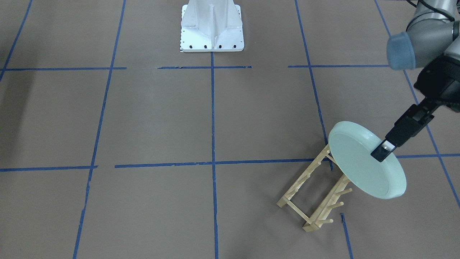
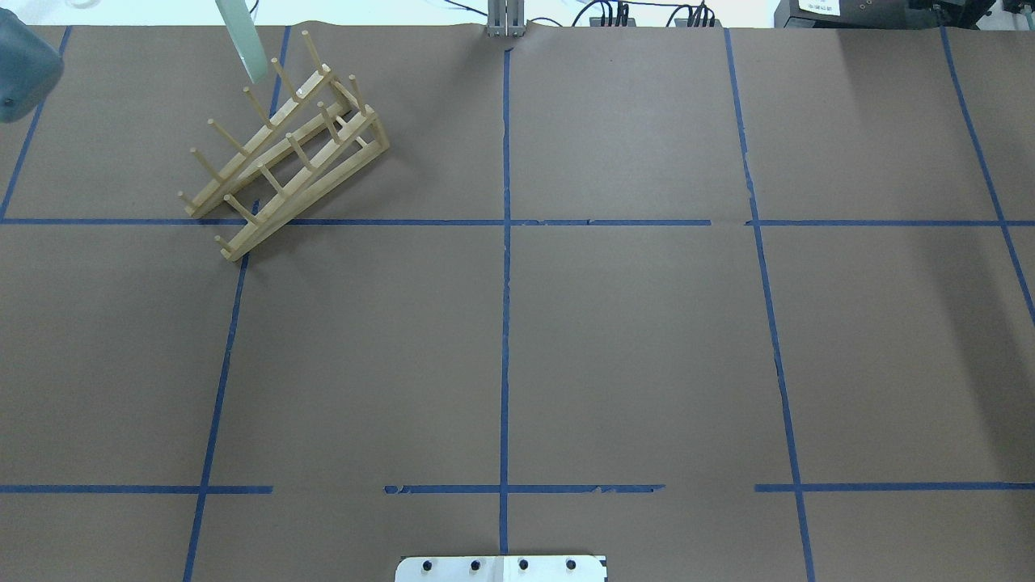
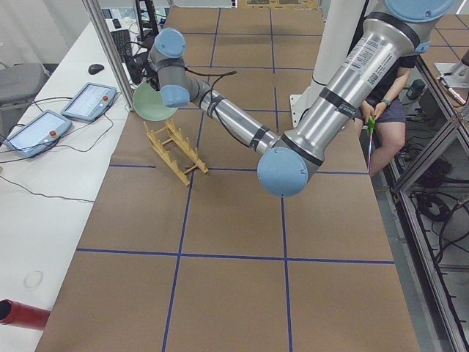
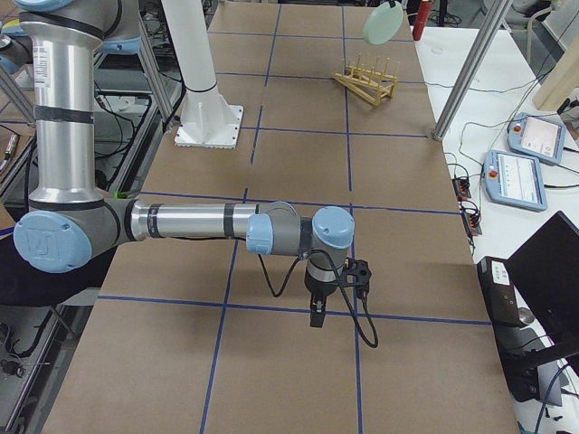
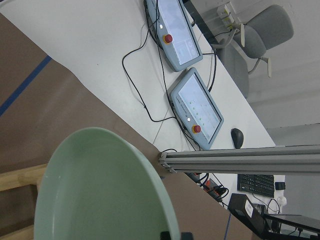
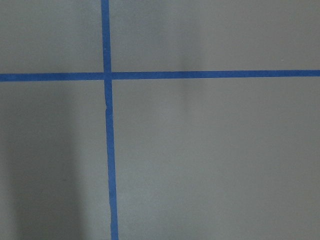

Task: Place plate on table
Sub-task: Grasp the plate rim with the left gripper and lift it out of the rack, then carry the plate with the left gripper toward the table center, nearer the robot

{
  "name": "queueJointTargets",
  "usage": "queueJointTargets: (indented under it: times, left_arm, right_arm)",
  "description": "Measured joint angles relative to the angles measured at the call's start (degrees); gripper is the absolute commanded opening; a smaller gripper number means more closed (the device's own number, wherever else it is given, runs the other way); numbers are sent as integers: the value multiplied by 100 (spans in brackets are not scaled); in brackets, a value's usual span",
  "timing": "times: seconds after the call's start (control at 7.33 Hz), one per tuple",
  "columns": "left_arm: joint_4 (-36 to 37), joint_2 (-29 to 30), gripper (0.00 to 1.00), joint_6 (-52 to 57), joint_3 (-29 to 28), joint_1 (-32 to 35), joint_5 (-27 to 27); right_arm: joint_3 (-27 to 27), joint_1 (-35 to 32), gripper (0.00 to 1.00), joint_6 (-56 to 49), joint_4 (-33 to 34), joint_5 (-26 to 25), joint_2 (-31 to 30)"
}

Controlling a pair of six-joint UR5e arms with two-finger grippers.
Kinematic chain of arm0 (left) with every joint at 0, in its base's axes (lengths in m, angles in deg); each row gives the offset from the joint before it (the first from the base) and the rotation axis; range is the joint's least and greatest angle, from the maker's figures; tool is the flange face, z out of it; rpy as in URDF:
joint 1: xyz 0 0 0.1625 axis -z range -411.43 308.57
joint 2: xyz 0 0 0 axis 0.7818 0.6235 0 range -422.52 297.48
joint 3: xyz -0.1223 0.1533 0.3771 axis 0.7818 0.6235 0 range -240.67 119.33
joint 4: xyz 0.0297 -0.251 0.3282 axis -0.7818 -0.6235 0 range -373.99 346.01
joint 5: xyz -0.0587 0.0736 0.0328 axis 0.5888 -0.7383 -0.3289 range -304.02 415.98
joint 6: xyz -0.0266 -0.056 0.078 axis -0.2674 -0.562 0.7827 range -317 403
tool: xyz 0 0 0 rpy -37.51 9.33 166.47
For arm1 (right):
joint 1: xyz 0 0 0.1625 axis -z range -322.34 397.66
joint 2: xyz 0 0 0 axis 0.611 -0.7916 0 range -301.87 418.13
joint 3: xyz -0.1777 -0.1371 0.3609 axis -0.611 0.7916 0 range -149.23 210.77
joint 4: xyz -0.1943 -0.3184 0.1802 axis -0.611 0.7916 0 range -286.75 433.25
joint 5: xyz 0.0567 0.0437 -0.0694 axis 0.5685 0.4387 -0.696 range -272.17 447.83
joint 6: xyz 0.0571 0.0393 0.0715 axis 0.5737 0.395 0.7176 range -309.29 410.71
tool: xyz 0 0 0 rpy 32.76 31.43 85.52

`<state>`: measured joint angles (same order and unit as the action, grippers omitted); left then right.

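Note:
The plate, now tilted above the peg rack's end, will be let go by my left gripper on the brown table (image 1: 247, 97) near the white robot base, beside the middle blue line.
The pale mint-green plate (image 1: 355, 162) hangs tilted on edge in the air, above the end of the wooden peg rack (image 1: 316, 196). My left gripper (image 1: 385, 148) is shut on the plate's upper rim. In the overhead view only a strip of the plate (image 2: 242, 40) shows above the rack (image 2: 283, 153). The left wrist view shows the plate's hollow face (image 5: 100, 190). My right gripper (image 4: 315, 316) hangs low over the brown table (image 1: 161, 118), far from the plate; I cannot tell whether it is open or shut.
The white robot base (image 1: 212, 27) stands at the table's middle edge. Beyond the rack's edge of the table, two tablets (image 5: 195, 107), cables and an aluminium post (image 5: 240, 160) sit on a white bench.

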<state>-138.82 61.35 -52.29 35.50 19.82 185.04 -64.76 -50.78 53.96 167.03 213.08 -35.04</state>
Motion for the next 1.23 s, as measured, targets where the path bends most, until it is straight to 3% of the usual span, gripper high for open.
queueJointTargets:
  times: [0.41,0.68,0.95,1.23]
  left_arm:
    - [3108,245,0,1656,1629,-409,-179]
    - [5336,823,0,2439,2122,-1683,-1303]
    - [6669,1127,0,2983,2030,-3424,-2775]
    - [7043,1142,0,3066,1404,-4862,-4067]
  right_arm:
    - [0,-5,100,-5,0,0,0]
    - [0,0,100,-3,0,0,0]
    - [0,2,100,-5,0,0,1]
    - [0,1,100,0,0,0,0]
